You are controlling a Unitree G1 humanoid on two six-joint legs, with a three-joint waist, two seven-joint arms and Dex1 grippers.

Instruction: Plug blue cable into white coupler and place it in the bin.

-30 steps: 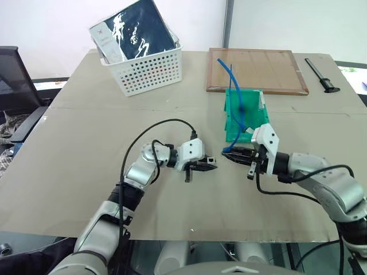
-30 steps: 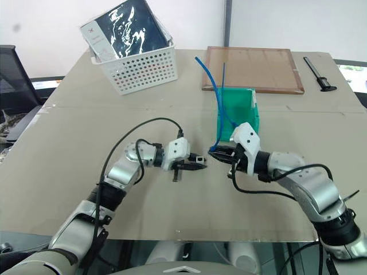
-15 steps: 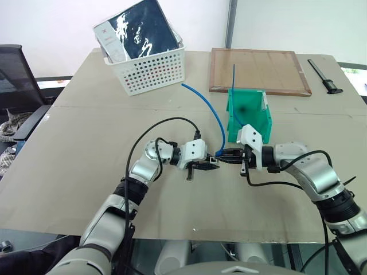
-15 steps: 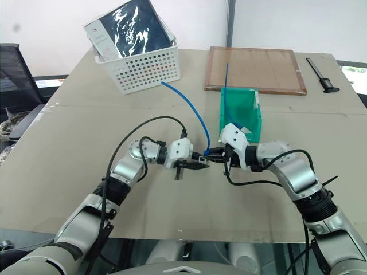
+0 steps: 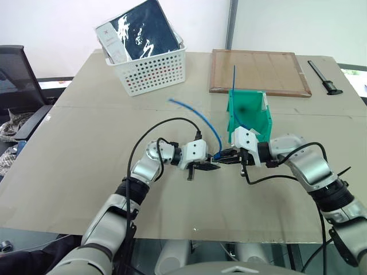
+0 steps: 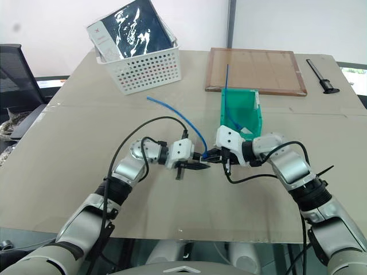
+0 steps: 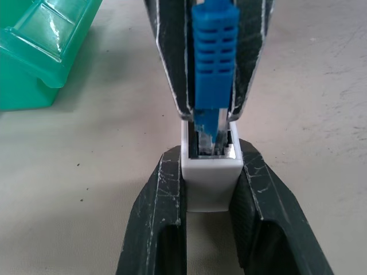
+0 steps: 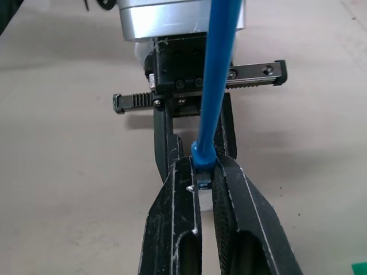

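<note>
The plug sits shallow in the white coupler with the right gripper's fingers close to the coupler's rim, so the robot should open that gripper and take the plug's boot farther back (image 7: 215, 28) before it pushes.
My left gripper (image 7: 210, 165) is shut on the white coupler (image 7: 210, 179), its socket facing the other hand. My right gripper (image 8: 203, 169) is shut on the boot of the blue cable (image 5: 202, 121), right behind the plug. The plug's tip sits in the coupler's socket opening; how deep it goes I cannot tell. Both grippers meet tip to tip just above the table's middle, the left gripper (image 5: 209, 167) left of the right gripper (image 5: 223, 156). The cable arcs up and back to the left, its free end in the air. The teal bin (image 5: 256, 121) stands just behind the right gripper.
A second blue cable (image 5: 234, 86) stands upright in the bin. A white perforated basket (image 5: 153, 67) with a dark packet is at the back left, a wooden board (image 5: 259, 70) at the back and a black tool (image 5: 321, 74) at the back right.
My right gripper has moved left to the left gripper, bringing the plug up to the coupler. The cable's free end has swung from above the bin over to the left and lower.
</note>
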